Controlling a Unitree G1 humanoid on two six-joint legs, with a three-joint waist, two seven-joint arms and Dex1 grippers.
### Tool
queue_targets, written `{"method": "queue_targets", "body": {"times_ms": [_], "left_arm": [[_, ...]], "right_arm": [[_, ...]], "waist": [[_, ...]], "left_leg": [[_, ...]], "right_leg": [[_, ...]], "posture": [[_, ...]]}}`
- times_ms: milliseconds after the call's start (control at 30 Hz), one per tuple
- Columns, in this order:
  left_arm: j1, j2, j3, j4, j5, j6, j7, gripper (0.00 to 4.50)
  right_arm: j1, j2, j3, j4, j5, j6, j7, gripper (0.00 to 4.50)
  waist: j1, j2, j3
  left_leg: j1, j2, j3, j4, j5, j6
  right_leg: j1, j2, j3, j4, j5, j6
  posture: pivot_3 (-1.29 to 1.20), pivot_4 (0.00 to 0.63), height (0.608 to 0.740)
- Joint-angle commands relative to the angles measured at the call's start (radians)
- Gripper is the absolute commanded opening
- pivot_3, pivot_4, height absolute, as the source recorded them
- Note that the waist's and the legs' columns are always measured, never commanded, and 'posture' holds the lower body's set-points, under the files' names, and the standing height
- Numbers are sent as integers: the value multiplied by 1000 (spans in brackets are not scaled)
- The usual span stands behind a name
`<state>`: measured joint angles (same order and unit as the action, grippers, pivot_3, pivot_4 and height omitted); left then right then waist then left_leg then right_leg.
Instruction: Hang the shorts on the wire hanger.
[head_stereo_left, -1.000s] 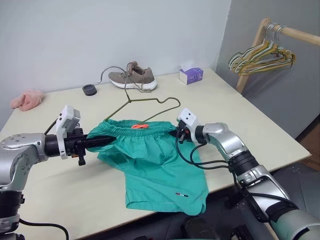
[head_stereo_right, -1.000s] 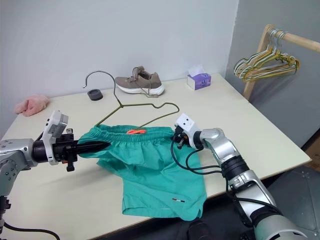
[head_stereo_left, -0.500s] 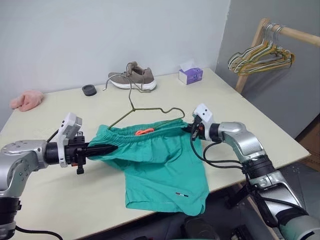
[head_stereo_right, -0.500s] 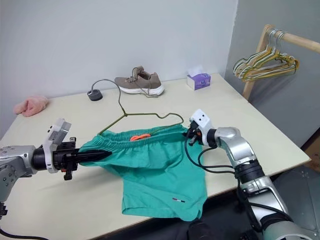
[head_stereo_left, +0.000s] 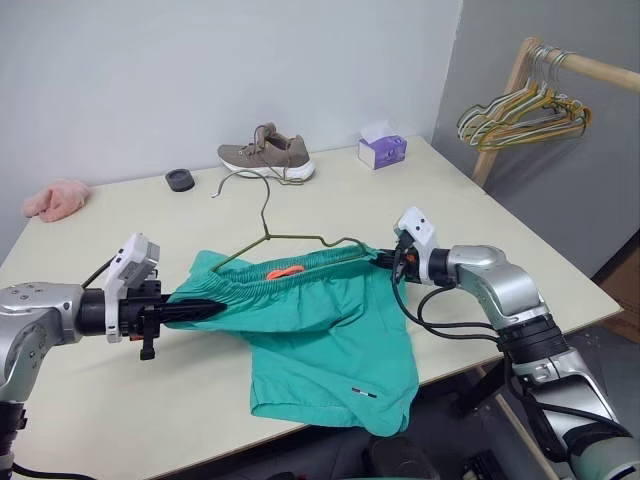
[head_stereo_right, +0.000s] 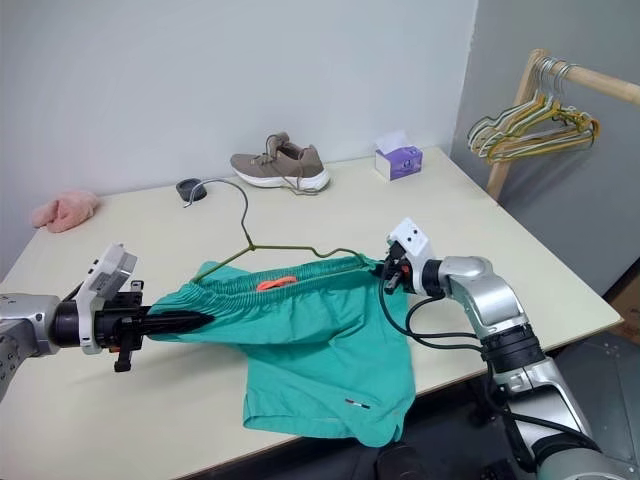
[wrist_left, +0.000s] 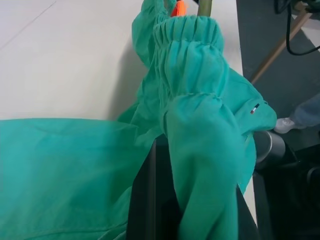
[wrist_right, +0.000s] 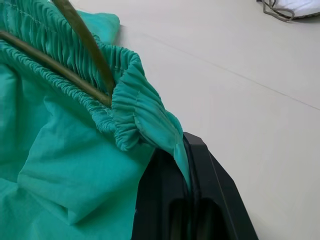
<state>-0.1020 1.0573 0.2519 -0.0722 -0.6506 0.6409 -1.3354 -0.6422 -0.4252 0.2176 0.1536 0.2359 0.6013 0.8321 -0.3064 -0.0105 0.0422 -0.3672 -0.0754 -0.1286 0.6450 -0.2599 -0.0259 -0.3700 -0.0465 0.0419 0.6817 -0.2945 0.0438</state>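
Observation:
The robot's right gripper pinches only cloth beyond the hanger's corner, so it should open and take the waistband together with the hanger's corner (wrist_right: 111, 101) before carrying both.
The teal-green shorts (head_stereo_left: 320, 330) hang stretched between my two grippers above the table, legs drooping toward the front edge. My left gripper (head_stereo_left: 215, 305) is shut on the left end of the gathered waistband (wrist_left: 190, 65). My right gripper (head_stereo_left: 383, 260) is shut on the right end of the waistband (wrist_right: 145, 125). The olive wire hanger (head_stereo_left: 285, 238) has its lower body inside the waistband, its wire visible in the right wrist view (wrist_right: 85, 40). Its hook (head_stereo_left: 245, 172) rises toward the shoe. An orange drawstring (head_stereo_left: 285, 271) shows at mid waistband.
A brown shoe (head_stereo_left: 266, 155), a dark round cap (head_stereo_left: 180, 180), a purple tissue box (head_stereo_left: 382, 150) and a pink cloth (head_stereo_left: 55, 199) lie at the back of the table (head_stereo_left: 120, 400). A wooden rail with bunched hangers (head_stereo_left: 525, 110) stands to the right.
My right gripper has moved right and slightly up, pulling the waistband taut. The hanger has slid deeper into the waistband and its hook moved toward the front and right. The left gripper drew slightly left and toward the front.

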Motion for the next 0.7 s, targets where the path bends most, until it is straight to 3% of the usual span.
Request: {"method": "queue_targets", "body": {"times_ms": [33,400,700], "left_arm": [[7,41,27,36,60,-51,2,0],[33,57,-31,70,161,-160,-17,0],[-36,-25,-114,5,144,-135,18,0]], "right_arm": [[19,-57,-60,-44,-3,26,-14,16],[57,-100,-40,-195,11,68,0,16],[-1,-83,65,-335,5,105,24,16]], "waist": [[0,0,0],[1,0,0],[1,0,0]], "left_leg": [[0,0,0,0,0,0],[0,0,0,0,0,0],[0,0,0,0,0,0]], "right_leg": [[0,0,0,0,0,0],[0,0,0,0,0,0],[0,0,0,0,0,0]], "posture": [[-293,0,740],[-301,0,740],[-309,0,740]]}}
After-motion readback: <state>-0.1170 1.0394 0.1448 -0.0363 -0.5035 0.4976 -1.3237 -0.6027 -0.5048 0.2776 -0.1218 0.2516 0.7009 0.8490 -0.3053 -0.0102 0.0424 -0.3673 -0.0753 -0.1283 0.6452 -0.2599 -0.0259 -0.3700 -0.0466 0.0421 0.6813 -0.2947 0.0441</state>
